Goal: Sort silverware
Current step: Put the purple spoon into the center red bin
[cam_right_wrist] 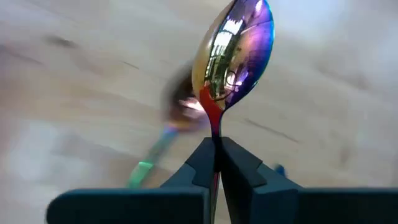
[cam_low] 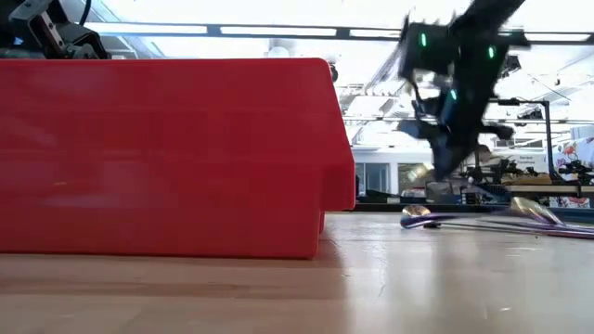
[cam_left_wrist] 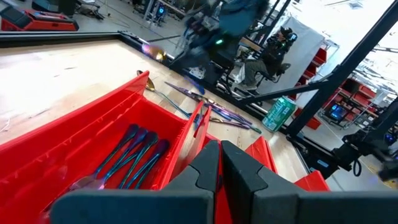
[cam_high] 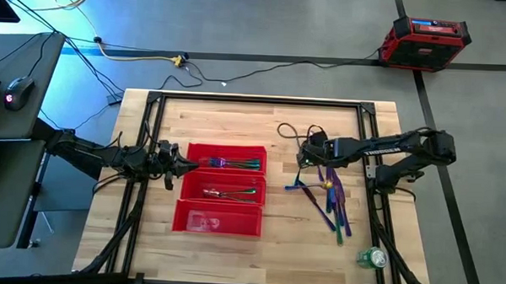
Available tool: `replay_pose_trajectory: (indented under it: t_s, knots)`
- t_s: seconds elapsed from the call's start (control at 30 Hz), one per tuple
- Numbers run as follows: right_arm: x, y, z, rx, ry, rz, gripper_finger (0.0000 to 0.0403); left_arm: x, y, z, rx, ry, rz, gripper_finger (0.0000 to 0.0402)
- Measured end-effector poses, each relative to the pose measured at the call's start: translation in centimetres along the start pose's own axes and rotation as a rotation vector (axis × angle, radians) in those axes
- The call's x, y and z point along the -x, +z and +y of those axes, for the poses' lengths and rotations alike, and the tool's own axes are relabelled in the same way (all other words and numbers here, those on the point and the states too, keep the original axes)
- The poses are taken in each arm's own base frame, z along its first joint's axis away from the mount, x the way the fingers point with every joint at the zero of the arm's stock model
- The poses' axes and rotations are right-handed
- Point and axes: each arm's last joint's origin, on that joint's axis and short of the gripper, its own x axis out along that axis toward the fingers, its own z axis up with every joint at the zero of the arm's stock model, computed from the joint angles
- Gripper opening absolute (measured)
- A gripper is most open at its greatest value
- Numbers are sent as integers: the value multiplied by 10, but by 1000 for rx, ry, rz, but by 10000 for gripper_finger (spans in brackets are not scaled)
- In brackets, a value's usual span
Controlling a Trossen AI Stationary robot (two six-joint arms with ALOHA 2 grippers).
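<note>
My right gripper will set the iridescent spoon down on the pieces in the red tray's middle compartment (cam_high: 228,192). The spoon is now at the pile's far end.
The red three-compartment tray (cam_high: 221,210) lies left of the table's middle. Its far compartment holds blue-green silverware (cam_high: 235,163) (cam_left_wrist: 134,155), and its middle compartment holds more pieces (cam_high: 230,193). A loose pile of purple, blue and gold silverware (cam_high: 329,197) (cam_low: 483,221) lies flat on the wood to the tray's right. My right gripper (cam_high: 304,157) (cam_right_wrist: 216,155) hovers at the pile's far end, shut on an iridescent spoon (cam_right_wrist: 233,56). My left gripper (cam_high: 181,163) (cam_left_wrist: 221,158) is shut at the tray's left edge, over the far compartment. My right gripper pinches the spoon by its thin neck (cam_right_wrist: 215,127), just behind the bowl, between the two fingertips. The bowl (cam_right_wrist: 236,50) sticks out beyond the fingers, in line with them. The handle is hidden behind the fingers. The bowl looks raised above the table, with a blurred piece below it.
A green can (cam_high: 371,258) stands near the table's near right corner. A dark cable (cam_high: 294,130) on my right arm loops above the wood. A red box (cam_high: 425,40) sits on the floor past the far right corner. Bare wood lies between tray and pile.
</note>
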Motion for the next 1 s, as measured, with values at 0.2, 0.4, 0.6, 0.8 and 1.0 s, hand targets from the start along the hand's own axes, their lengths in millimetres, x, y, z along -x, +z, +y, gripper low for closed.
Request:
replay_pose_trajectory:
  t_s: [0.2,0.4,0.6,0.8,1.0]
  knots:
    - [61,10,51,143,167,-240,0,0,0,0,0,1,-1,0]
    - [98,4,127,394,327,-416,0,0,0,0,0,1,-1,0]
    - [97,-3,209,657,374,-459,0,0,0,0,0,1,0,0]
    - [70,-10,265,889,401,-413,0,0,0,0,-1,1,1,0]
    - [42,-14,286,1058,406,-304,0,0,-1,-1,-2,-9,8,0]
